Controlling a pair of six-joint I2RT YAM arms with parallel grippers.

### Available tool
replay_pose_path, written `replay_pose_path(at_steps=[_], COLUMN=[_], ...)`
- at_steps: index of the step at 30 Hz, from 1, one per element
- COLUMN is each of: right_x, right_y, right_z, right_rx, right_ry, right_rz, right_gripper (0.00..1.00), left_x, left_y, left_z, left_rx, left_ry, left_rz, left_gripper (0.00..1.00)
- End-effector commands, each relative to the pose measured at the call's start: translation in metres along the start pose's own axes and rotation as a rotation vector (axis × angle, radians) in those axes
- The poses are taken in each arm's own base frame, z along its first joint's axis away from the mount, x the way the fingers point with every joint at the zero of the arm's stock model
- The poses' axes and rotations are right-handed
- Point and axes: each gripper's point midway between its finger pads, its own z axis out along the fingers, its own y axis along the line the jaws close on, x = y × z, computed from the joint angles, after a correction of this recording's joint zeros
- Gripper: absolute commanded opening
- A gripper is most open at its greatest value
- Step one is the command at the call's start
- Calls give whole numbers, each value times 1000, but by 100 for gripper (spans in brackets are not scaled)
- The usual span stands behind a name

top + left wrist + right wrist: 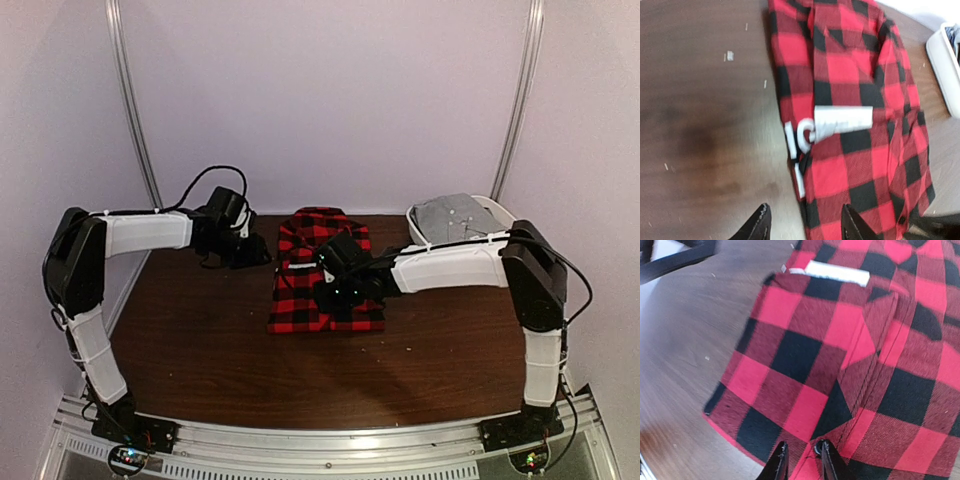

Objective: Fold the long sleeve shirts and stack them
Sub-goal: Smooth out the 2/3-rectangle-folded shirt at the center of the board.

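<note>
Next, my left gripper moves to the near hem corner (270,330) of the red-and-black check shirt, on the side with the white labels, and closes there.
One long sleeve shirt (325,272), red-and-black check flannel, lies folded into a rectangle at the middle of the brown table. In the left wrist view it (855,115) shows white labels near its left edge. My left gripper (248,252) is just left of the shirt's far part; its jaws (806,226) are half open and empty, straddling the shirt's left edge. My right gripper (335,297) is low on the shirt's near right part. Its fingers (801,465) stand narrowly apart with the shirt's cloth (840,365) lying loose beneath them, beside a button.
A white bin (497,212) holding grey cloth stands at the back right, next to the right arm's forearm; its rim shows in the left wrist view (944,75). Bare brown table (200,340) lies left of and in front of the shirt. Walls close the back.
</note>
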Motion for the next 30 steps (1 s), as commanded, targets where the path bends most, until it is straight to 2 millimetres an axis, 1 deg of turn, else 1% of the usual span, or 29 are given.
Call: replay_pose_path(at_steps=[1,4,6,8,10,11,13,16,19,22,25,26,28,30], right_x=[42,62,70,73,70,66,55,38,41,50,64,70,75,82], right_y=[-25,-27,-26,-25,-24,-23,-21,-20,-33,-52,-72,-79,-90,-94], right_z=[30,39,39,34,26,20,6,-18,-35,-46,-54,-53,-59,-62], right_rx=[90,111,117,117,112,108,95,73,71,77,83,90,89,61], right_ry=[100,151,164,167,160,149,119,64,52,46,48,55,41,44], right_rz=[19,12,5,2,7,10,19,41,75,112,151,164,190,216], right_gripper=[24,24,24,26,28,30,34,37,38,38,38,37,37,37], left_x=[33,58,73,83,91,94,101,113,126,138,148,150,156,160], left_y=[-5,-6,-7,-12,-15,-18,-22,-33,-37,-38,-40,-39,-37,-34], left_z=[-2,-4,-6,-9,-11,-12,-13,-15,-14,-15,-19,-20,-23,-25], left_rx=[92,122,140,163,175,182,193,217,219,214,217,216,212,208], left_ry=[34,67,88,97,106,110,123,142,171,190,202,203,208,208], left_rz=[-46,-64,-76,-83,-84,-83,-80,-69,-63,-64,-68,-70,-88,-106], left_gripper=[49,49,49,49,49,49,49,49,49,49,49,49,49,49])
